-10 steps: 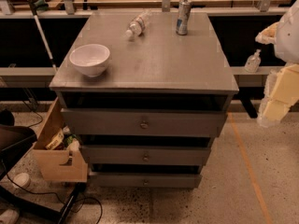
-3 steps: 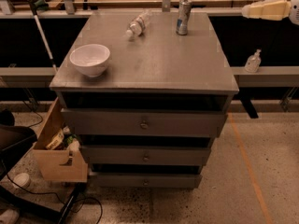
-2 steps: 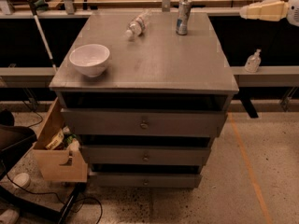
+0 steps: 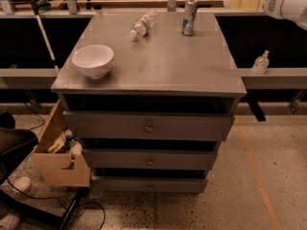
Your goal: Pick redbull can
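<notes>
I need to next grip the redbull can around the middle of its upright body point(image 4: 189, 17).
The redbull can point(image 4: 189, 17) stands upright at the far right of the grey cabinet top point(image 4: 163, 66). It is slim, silver and blue. My gripper point(image 4: 235, 3) is at the top right of the view, cream-coloured, on a white arm point(image 4: 288, 0). It hangs to the right of the can, about level with the can's top and apart from it. It holds nothing that I can see.
A clear plastic water bottle point(image 4: 143, 24) lies on its side left of the can. A white bowl point(image 4: 93, 60) sits at the front left. The cabinet has three drawers point(image 4: 148, 126). A small pump bottle point(image 4: 260, 63) stands on the right ledge. A cardboard box point(image 4: 60, 155) sits lower left.
The arm rose from the right edge to the top right, then moved a little left toward the can. The can, bottle and bowl have not moved.
</notes>
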You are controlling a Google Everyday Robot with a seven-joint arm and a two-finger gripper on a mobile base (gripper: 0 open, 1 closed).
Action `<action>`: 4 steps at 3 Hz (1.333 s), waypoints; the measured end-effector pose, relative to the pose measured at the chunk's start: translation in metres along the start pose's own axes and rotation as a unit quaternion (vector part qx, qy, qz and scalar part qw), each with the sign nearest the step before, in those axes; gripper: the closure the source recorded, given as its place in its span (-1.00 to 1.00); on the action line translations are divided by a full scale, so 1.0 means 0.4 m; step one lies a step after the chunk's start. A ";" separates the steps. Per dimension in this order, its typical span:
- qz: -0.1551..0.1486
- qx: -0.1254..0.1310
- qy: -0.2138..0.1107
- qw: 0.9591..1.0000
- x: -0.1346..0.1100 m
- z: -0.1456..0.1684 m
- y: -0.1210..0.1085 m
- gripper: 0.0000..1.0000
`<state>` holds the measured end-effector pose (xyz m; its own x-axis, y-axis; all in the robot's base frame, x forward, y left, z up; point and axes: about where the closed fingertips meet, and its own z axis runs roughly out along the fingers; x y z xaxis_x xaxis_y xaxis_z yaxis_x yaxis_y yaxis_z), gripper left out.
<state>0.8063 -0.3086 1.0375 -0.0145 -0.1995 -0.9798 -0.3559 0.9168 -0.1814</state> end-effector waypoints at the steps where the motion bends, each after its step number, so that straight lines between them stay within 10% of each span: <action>1: 0.023 0.009 0.017 1.000 0.043 0.125 -0.005 -1.00; 4: 0.068 -0.043 0.009 0.997 0.134 0.377 0.102 -1.00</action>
<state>0.9319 -0.2298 0.9647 -0.0842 -0.0816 -0.9931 -0.4278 0.9031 -0.0379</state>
